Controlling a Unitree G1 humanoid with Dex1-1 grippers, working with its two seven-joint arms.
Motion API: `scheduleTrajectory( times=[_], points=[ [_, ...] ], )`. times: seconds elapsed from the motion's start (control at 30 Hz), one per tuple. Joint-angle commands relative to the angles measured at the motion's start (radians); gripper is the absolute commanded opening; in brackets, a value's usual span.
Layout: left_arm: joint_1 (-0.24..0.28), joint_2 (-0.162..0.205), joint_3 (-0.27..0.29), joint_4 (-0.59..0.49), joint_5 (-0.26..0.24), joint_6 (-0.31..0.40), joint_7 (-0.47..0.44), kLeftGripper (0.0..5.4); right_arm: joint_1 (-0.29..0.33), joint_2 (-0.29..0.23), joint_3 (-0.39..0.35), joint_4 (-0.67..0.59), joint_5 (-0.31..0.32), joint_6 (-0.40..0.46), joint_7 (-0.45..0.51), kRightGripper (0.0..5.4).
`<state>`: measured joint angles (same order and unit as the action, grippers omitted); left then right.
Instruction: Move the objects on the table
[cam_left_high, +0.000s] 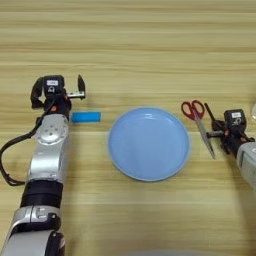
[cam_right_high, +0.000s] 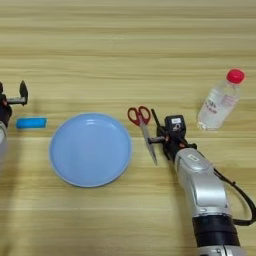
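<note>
I should let go of the thin black stick with my right gripper near the middle of the light-blue plate (cam_left_high: 141, 148).
The bright-blue block (cam_left_high: 85, 117) lies flat on the table (cam_left_high: 130, 45), left of the plate. My left gripper (cam_left_high: 57, 91) hovers just up-left of the block, open and holding nothing. The red-handled scissors (cam_right_high: 142, 131) lie right of the plate, handles away from me and blades pointing toward me. A thin black stick (cam_right_high: 155, 119) slants beside the scissors' handles, on their right. My right gripper (cam_right_high: 164, 137) sits close against the scissors' right side, level with the blades.
A large round light-blue plate (cam_left_high: 149, 143) sits in the middle between the two arms. A clear plastic bottle with a red cap (cam_right_high: 221, 102) stands at the right, beyond the right gripper.
</note>
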<state>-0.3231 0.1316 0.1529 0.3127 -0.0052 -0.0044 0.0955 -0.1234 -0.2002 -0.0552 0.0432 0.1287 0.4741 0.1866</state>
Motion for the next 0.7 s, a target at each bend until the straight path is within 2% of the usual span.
scheduleTrajectory(
  times=[0.03, 0.53, 0.7],
  points=[
    [0.007, -0.003, -0.002, -0.006, 0.004, 0.016, 0.005, 5.4, 0.029, 0.004, 0.0, -0.059, 0.009, 0.03, 0.002, 0.31],
    [0.008, -0.009, -0.006, -0.012, 0.007, 0.017, 0.011, 5.4, 0.042, 0.008, 0.002, -0.187, 0.024, 0.059, 0.012, 0.31],
    [0.008, -0.009, -0.006, -0.012, 0.006, 0.017, 0.011, 5.4, 0.053, 0.024, 0.033, -0.259, 0.031, 0.08, 0.018, 0.31]
  ],
)
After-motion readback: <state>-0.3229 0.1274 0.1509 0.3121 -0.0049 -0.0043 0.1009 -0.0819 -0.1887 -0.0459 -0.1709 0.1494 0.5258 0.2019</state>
